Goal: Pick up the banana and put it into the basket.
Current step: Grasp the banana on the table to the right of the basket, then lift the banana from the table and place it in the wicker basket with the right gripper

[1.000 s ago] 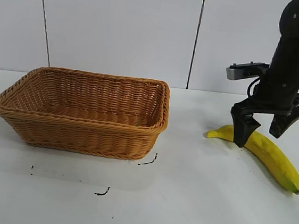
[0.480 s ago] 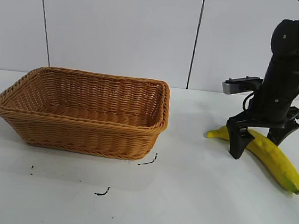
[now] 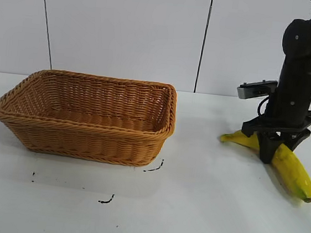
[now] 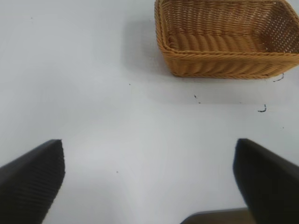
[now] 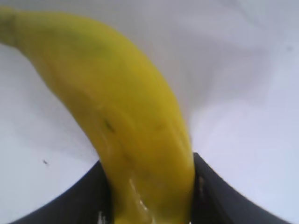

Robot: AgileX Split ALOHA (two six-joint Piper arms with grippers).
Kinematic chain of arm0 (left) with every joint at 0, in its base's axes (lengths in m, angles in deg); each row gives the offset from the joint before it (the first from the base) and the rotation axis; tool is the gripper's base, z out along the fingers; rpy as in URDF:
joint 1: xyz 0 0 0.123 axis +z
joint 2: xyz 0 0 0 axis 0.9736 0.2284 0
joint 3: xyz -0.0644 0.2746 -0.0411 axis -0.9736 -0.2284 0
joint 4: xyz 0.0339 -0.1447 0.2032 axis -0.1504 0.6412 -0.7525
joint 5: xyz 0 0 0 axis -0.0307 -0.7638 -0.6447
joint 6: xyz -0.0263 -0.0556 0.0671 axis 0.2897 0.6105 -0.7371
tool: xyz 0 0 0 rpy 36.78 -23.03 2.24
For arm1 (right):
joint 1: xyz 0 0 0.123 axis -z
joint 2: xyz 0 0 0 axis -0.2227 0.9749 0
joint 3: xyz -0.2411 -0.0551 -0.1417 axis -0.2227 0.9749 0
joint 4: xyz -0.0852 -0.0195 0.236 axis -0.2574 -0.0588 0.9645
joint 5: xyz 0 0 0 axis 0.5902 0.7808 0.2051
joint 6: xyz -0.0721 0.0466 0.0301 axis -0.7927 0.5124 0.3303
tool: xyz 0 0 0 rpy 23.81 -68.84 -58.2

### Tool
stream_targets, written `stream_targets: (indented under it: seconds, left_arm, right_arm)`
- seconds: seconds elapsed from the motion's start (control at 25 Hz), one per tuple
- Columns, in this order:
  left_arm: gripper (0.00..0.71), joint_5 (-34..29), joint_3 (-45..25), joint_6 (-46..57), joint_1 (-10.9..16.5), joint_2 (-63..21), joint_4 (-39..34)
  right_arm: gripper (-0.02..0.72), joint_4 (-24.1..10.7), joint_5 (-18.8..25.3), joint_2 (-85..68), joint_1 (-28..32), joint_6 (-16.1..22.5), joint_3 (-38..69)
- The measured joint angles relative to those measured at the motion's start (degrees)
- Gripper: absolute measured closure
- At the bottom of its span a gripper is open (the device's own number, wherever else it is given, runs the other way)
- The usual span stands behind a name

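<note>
I need to lay the yellow banana lengthwise with my right gripper on the middle of the wicker basket's woven bottom (image 3: pixel 87 112). The banana still rests on the white table.
The yellow banana (image 3: pixel 293 171) lies on the white table at the right, its stem end toward the basket. My right gripper (image 3: pixel 271 153) stands straight down over its middle, shut on it. In the right wrist view both black fingers (image 5: pixel 88 198) press against the sides of the banana (image 5: pixel 135 126), which still rests on the table. The light-brown wicker basket (image 3: pixel 86 140) sits at the left with nothing in it. My left gripper (image 4: pixel 149 175) is outside the exterior view. It hangs open over bare table, with the basket (image 4: pixel 224 67) farther off.
Small black marks (image 3: pixel 106 200) dot the white table in front of the basket. A white panelled wall (image 3: pixel 125 30) closes the back. Bare table lies between the basket and the banana.
My right gripper came down over the banana and its fingers closed from wide open onto the fruit. The banana shifted slightly to the right.
</note>
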Motion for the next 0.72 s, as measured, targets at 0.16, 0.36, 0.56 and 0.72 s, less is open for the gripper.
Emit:
stream_targets:
  seconds: [0.16,0.36,0.56,0.72]
  left_arm:
    - [0.015,0.0,0.0,0.0,0.0,0.0,0.0]
    - [0.015,0.0,0.0,0.0,0.0,0.0,0.0]
    - [0.015,0.0,0.0,0.0,0.0,0.0,0.0]
    - [0.015,0.0,0.0,0.0,0.0,0.0,0.0]
  right_arm:
    - [0.386,0.3,7.6,-2.0,0.0,0.0,-7.1]
    - [0.386,1.9,13.0,-3.6,0.0,0.1,-17.2]
    - [0.386,5.3,13.4,-4.3,-0.2,0.1,-24.0]
    - [0.386,5.8,13.8,-4.3,-1.2,-1.4,-25.4]
